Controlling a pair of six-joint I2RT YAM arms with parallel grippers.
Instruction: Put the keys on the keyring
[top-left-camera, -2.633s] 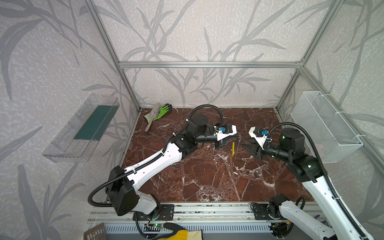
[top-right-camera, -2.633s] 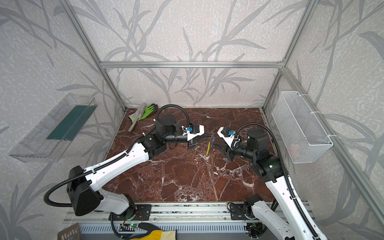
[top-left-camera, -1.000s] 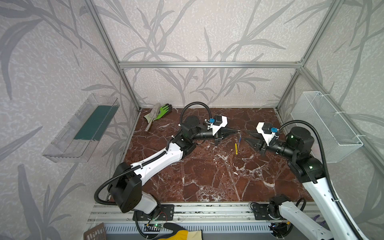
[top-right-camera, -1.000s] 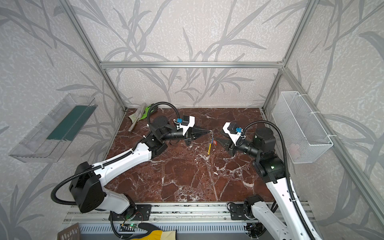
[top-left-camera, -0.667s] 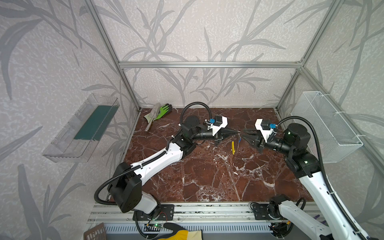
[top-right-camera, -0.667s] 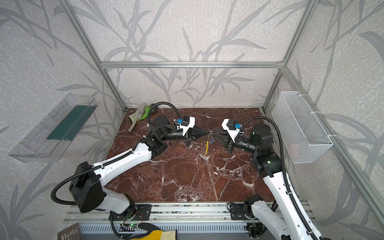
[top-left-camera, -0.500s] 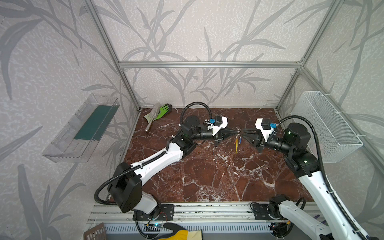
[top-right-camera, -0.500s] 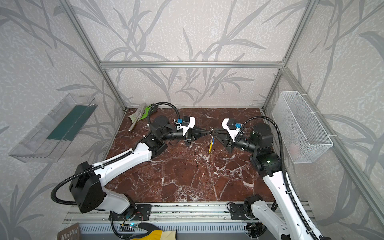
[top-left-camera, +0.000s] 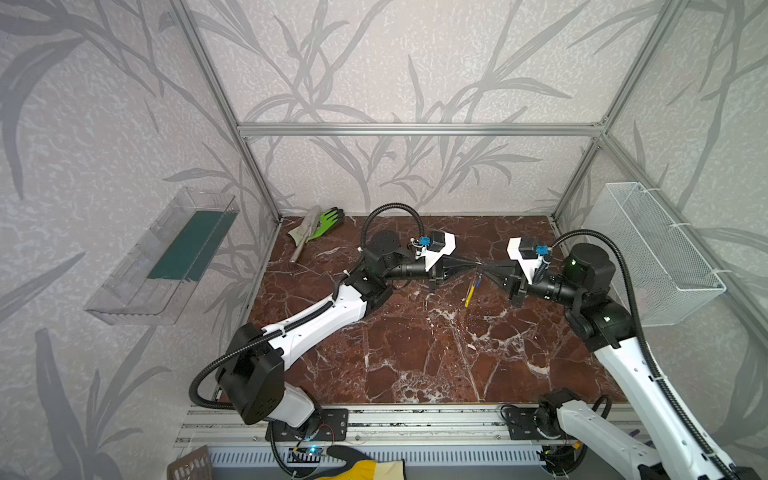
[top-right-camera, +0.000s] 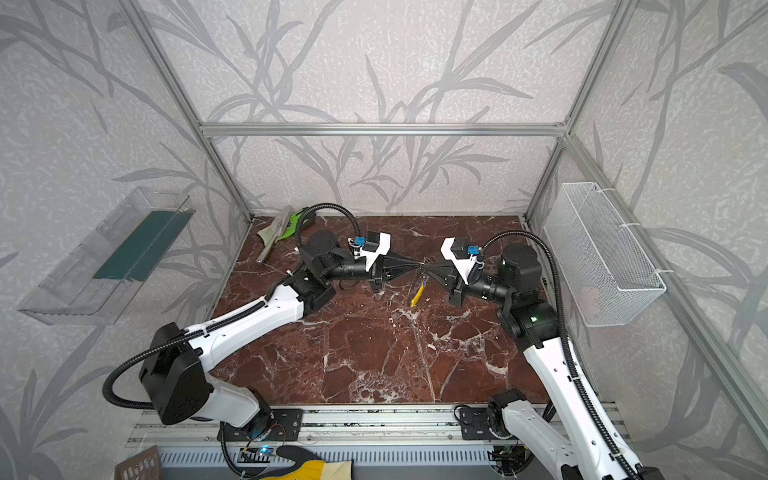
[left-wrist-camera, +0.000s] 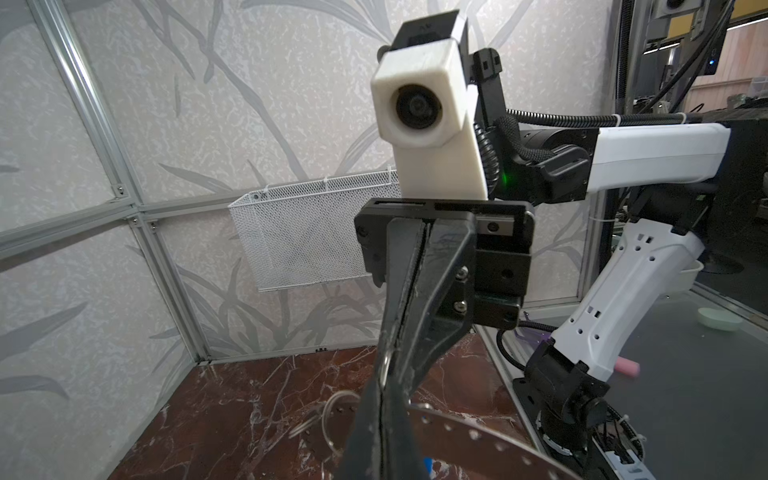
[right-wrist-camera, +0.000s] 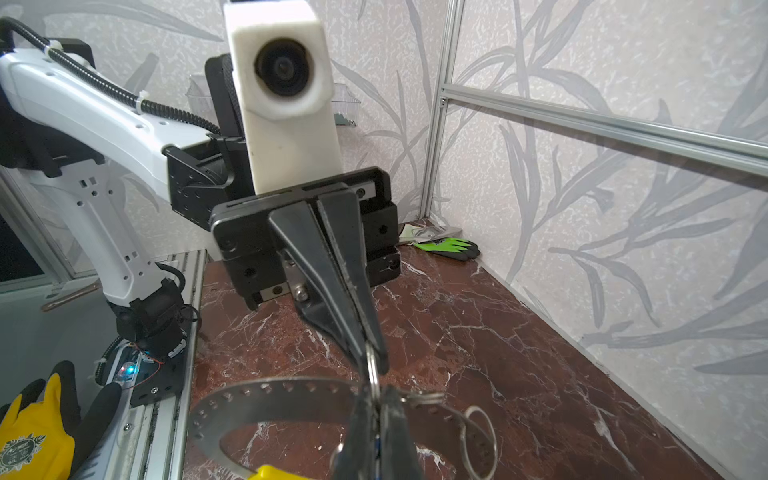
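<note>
Next, I regrasp the silver ring with my left gripper, since both grippers pinch that same ring above the hanging hoop, and this will free my right gripper to take the hoop (left-wrist-camera: 489, 440).
Both grippers meet tip to tip above the middle of the marble table (top-left-camera: 415, 353). My left gripper (top-left-camera: 473, 264) (left-wrist-camera: 382, 390) is shut on a small silver ring (left-wrist-camera: 386, 365). Facing it, my right gripper (top-left-camera: 485, 268) (right-wrist-camera: 376, 399) is shut on the same ring (right-wrist-camera: 372, 374). The keyring (right-wrist-camera: 270, 395), a grey perforated hoop with a yellow arc (right-wrist-camera: 270, 473), hangs below the tips (top-left-camera: 469, 296) (top-right-camera: 417, 296). A blue key head (left-wrist-camera: 428, 463) shows beside my left jaws, mostly hidden. Another loose silver ring (right-wrist-camera: 478, 440) dangles on the hoop.
A green glove (top-left-camera: 326, 220) lies at the back left corner. A white wire basket (top-left-camera: 648, 249) hangs on the right wall and a clear tray (top-left-camera: 166, 257) on the left wall. A yellow glove (top-left-camera: 365, 469) lies past the front rail.
My right gripper has moved left up to the left gripper's tips and shut on the small ring. The left gripper has stayed shut and still.
</note>
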